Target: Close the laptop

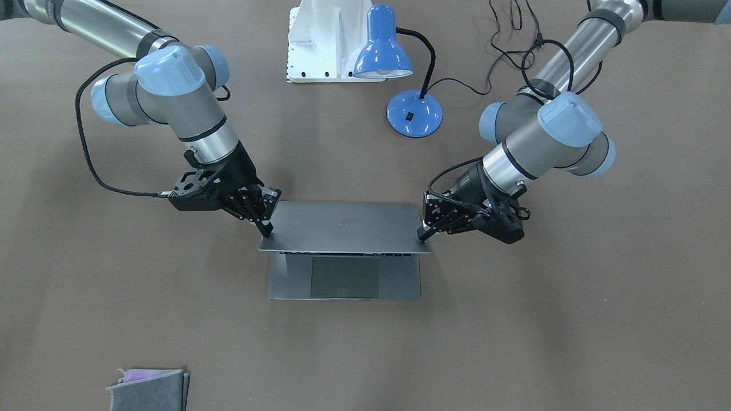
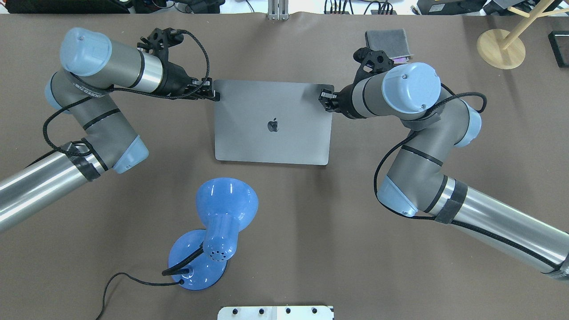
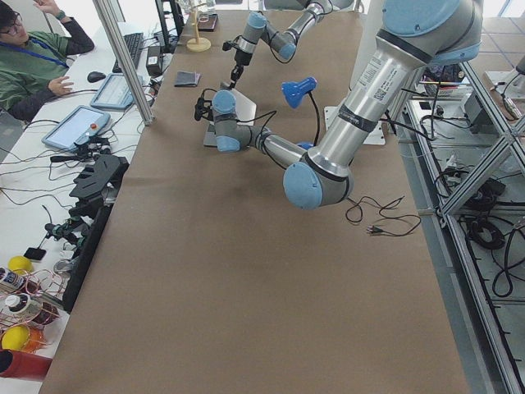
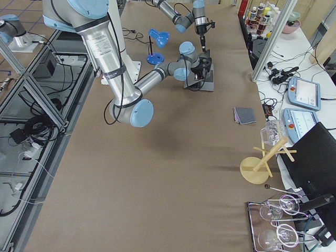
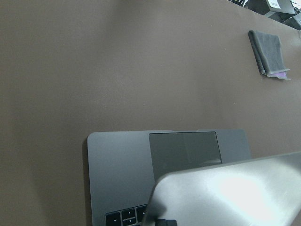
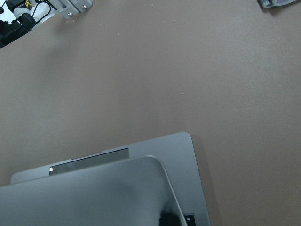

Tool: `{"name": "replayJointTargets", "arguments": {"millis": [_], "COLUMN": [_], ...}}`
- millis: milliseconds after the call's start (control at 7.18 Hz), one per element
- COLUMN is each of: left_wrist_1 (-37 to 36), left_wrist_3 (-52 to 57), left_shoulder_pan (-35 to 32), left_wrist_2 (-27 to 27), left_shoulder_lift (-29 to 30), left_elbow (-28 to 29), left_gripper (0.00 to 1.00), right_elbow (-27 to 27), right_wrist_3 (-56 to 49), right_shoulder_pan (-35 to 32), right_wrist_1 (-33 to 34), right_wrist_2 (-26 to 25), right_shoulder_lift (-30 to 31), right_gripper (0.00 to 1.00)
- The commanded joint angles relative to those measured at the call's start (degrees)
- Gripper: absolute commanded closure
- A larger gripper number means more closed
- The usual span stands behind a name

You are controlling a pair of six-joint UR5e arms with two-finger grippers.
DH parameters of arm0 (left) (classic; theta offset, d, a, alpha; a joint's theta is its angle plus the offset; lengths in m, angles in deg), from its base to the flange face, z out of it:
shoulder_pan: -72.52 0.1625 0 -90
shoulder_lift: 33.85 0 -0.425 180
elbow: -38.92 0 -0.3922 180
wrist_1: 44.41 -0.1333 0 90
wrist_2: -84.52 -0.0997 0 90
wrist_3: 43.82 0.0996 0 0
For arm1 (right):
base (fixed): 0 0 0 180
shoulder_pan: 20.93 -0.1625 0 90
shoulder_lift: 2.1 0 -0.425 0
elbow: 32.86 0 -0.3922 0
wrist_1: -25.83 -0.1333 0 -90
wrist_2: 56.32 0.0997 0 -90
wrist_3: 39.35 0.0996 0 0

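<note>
My left gripper will release the lid, now tilted far down over the keys, flat on the laptop's base, over the keys and trackpad (image 1: 344,250).
The space-grey laptop (image 1: 342,225) sits mid-table with its lid tilted far down over the keys. Only the trackpad (image 1: 345,277) and front strip of the base show. From overhead the lid (image 2: 273,122) with its dark apple logo covers the base. My left gripper (image 1: 424,233) (image 2: 216,94) is shut, its tip on one top corner of the lid. My right gripper (image 1: 267,230) (image 2: 323,95) is shut, its tip on the other top corner. The left wrist view shows the lid (image 5: 225,193) above the base (image 5: 117,174). The right wrist view shows the lid (image 6: 84,193).
A blue desk lamp (image 1: 382,51) (image 2: 222,209) with round base (image 1: 414,113) and black cord stands between laptop and robot. A white mount (image 1: 325,40) is behind it. A folded grey cloth (image 1: 148,389) (image 2: 386,40) lies at the far edge. A wooden stand (image 2: 500,46) is far right.
</note>
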Motion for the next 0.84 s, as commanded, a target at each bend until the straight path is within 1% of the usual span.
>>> {"name": "replayJointTargets", "arguments": {"millis": [0,139,279,418,697], "left_wrist_1": [0.0,0.0,0.0,0.0,0.0], "left_wrist_3": [0.1,0.2,0.2,0.2,0.2], "left_shoulder_pan": [0.9,2.0,3.8,5.2,5.7], "left_wrist_2": [-3.1,-5.6,-9.3,-12.0,-12.6], "left_shoulder_lift": [1.7,2.5,2.6,2.6,2.4], "left_elbow": [3.8,5.5,7.2,8.1,7.9], "left_gripper": [1.00,1.00,1.00,1.00,1.00], "right_elbow": [3.2,5.7,8.4,9.7,9.3], "right_wrist_3": [0.0,0.0,0.0,0.0,0.0], "right_shoulder_pan": [0.0,0.0,0.3,1.0,1.4], "right_wrist_1": [0.0,0.0,0.0,0.0,-0.1], "right_wrist_2": [-1.3,-1.4,-2.0,-3.5,-3.6], "right_shoulder_lift": [-1.4,-2.2,-3.1,-3.3,-3.3], "right_gripper": [1.00,1.00,1.00,1.00,1.00]}}
